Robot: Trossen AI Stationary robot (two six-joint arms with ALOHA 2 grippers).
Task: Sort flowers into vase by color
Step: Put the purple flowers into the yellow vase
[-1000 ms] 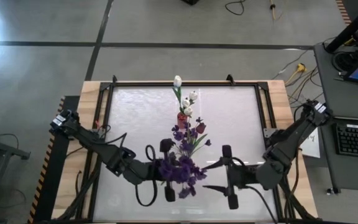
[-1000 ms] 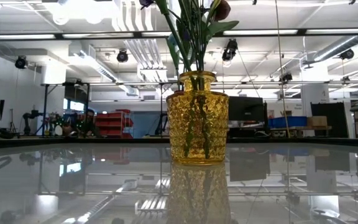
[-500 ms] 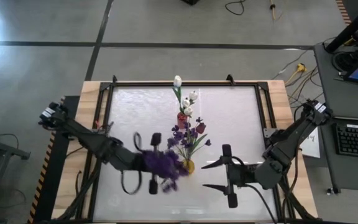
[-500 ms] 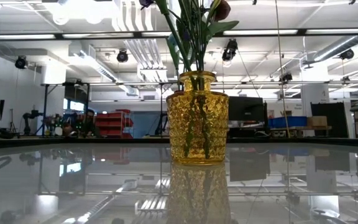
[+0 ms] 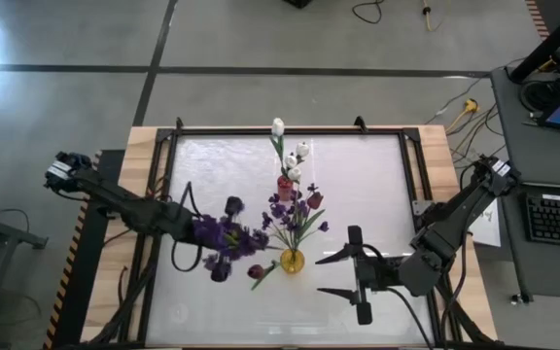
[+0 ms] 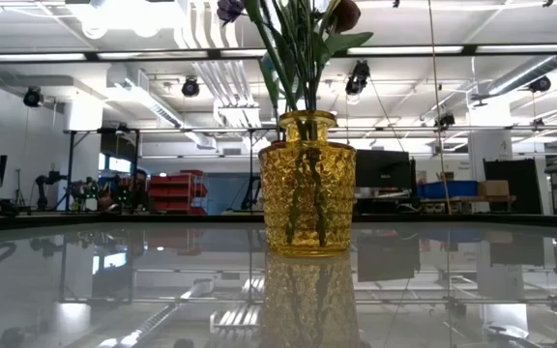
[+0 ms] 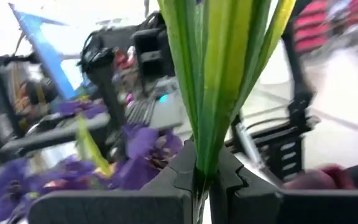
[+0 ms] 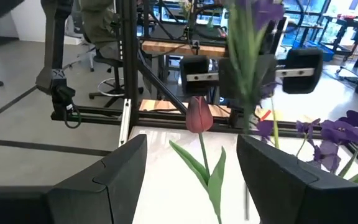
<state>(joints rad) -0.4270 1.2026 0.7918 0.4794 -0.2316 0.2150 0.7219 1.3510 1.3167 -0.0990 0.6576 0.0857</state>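
Next, I release the purple flowers with my left gripper in the opening of the yellow glass vase (image 5: 292,256), among its green stems.
My left gripper (image 5: 224,238) is left of the yellow glass vase (image 5: 293,261) and shut on a bunch of purple iris-like flowers (image 5: 229,236). The vase (image 6: 307,184) stands on the glass table and holds green stems, purple blooms (image 5: 285,209) and a dark red tulip bud (image 5: 314,199). Another dark red tulip (image 5: 256,272) leans out of the vase toward the left; the right wrist view shows it (image 8: 197,115) upright. White tulips (image 5: 299,151) rise from a red vase (image 5: 285,185) farther back. My right gripper (image 5: 356,274) is open, right of the yellow vase, touching nothing. My left gripper pinches the purple bunch by its green stems and leaves (image 7: 201,158), between the two fingers (image 7: 229,177). It comes in level from the table's left, and the fingers lie across the stems. In the right wrist view the stems (image 8: 247,93) stand upright with blooms above; their lower ends are hidden.
The glass table top is ringed by a black metal frame (image 5: 290,129) on a wooden base. Bare glass (image 5: 377,185) lies right of the vases and along the far side (image 5: 222,160). A keyboard (image 5: 557,219) and cables sit beyond the right edge.
My left gripper has moved from above and just left of the yellow vase toward the table's left edge and slightly toward the far edge. It has kept hold of the purple bunch and carried it along. A dark red tulip beside the vase has come into sight.
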